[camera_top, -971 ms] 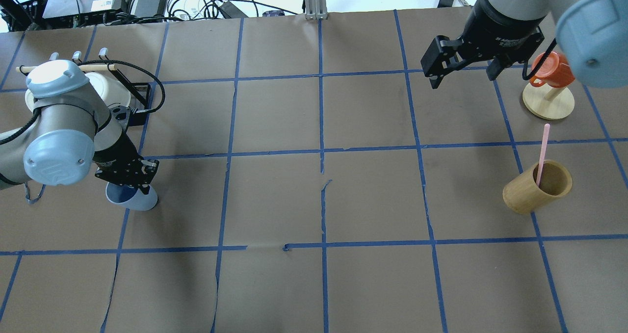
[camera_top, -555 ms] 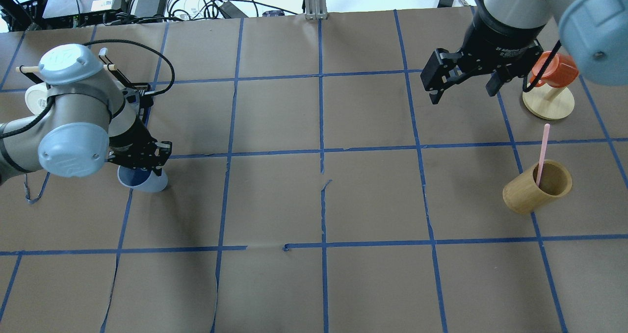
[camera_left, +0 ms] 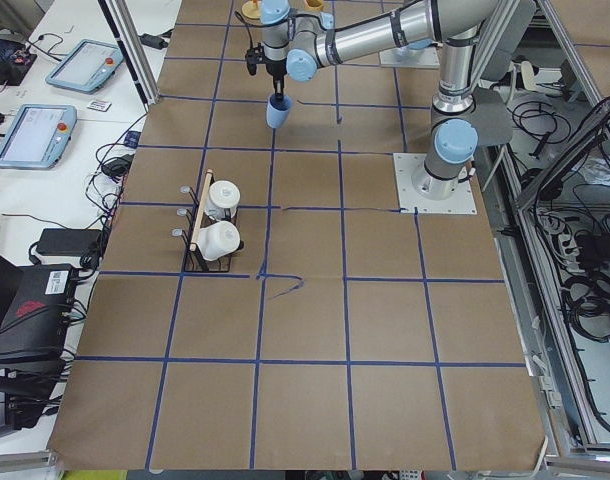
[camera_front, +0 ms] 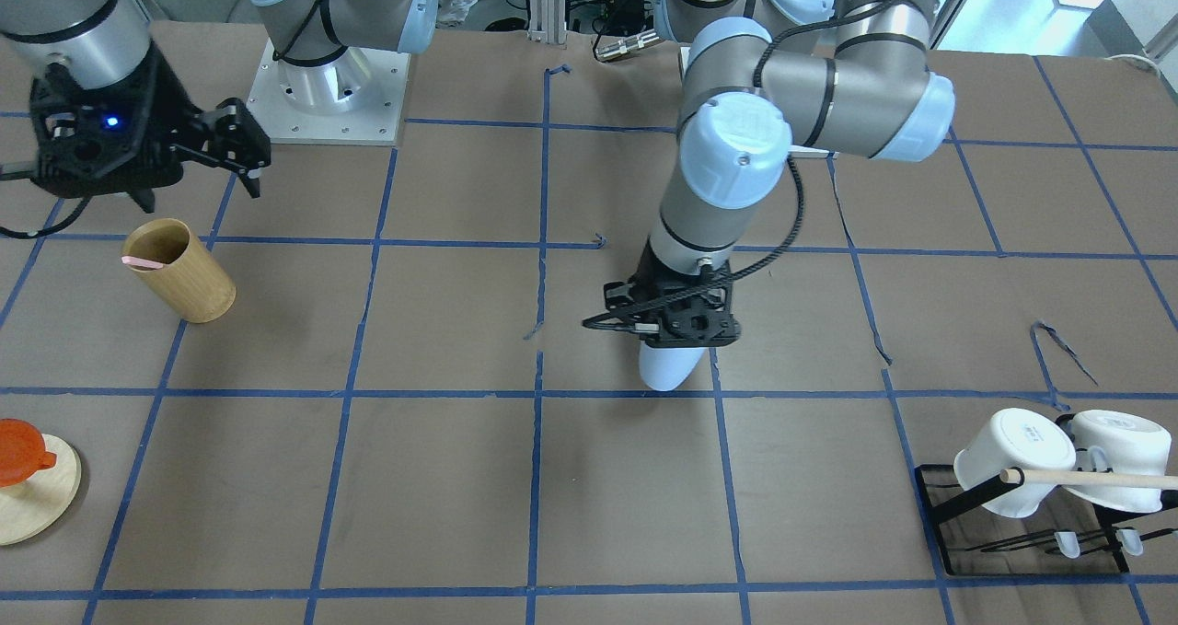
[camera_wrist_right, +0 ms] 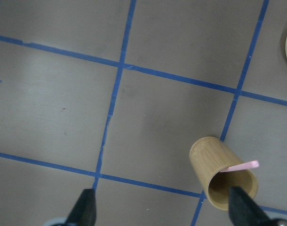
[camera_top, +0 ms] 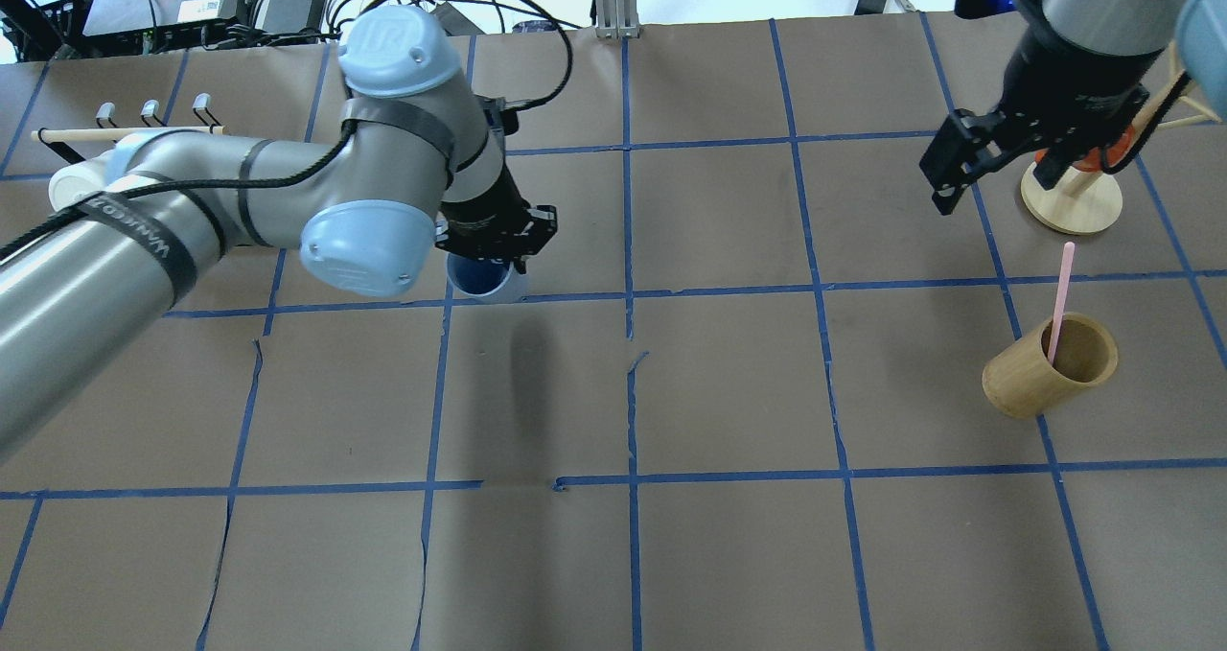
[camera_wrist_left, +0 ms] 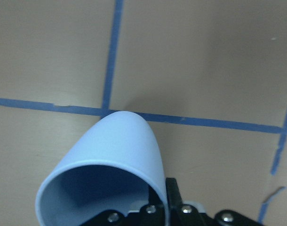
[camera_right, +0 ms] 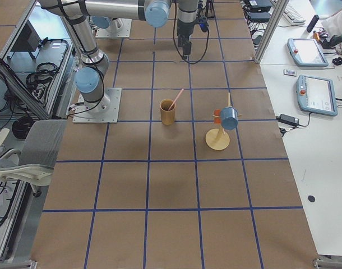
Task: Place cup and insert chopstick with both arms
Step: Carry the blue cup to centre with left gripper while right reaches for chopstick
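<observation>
The outer end of the pink chopstick (camera_front: 132, 260) (camera_wrist_right: 250, 165) sticks out of the tan wooden cylinder's opening, and my right gripper will close on it there.
My left gripper (camera_top: 495, 237) is shut on the rim of the light blue cup (camera_top: 487, 285) and holds it upright, just above the table left of centre. The cup also shows in the front view (camera_front: 666, 368) and in the left wrist view (camera_wrist_left: 113, 155), with its dark blue inside empty. A pink chopstick (camera_top: 1059, 296) leans in a tan wooden cylinder (camera_top: 1040, 375) at the right. My right gripper (camera_top: 997, 172) is open and empty, raised behind and left of the cylinder (camera_wrist_right: 221, 175); the chopstick (camera_wrist_right: 242, 165) sticks out of its mouth.
A round wooden stand (camera_top: 1071, 202) with an orange cup (camera_front: 20, 452) is at the far right, beside my right gripper. A black rack with white mugs (camera_front: 1012, 464) and a long wooden rod (camera_front: 1095, 480) stands at the far left. Blue tape lines grid the brown table.
My left arm has carried the blue cup rightward and away from the robot, toward the table's middle. My right gripper has moved right, nearer the wooden stand. The cylinder and chopstick have not moved.
</observation>
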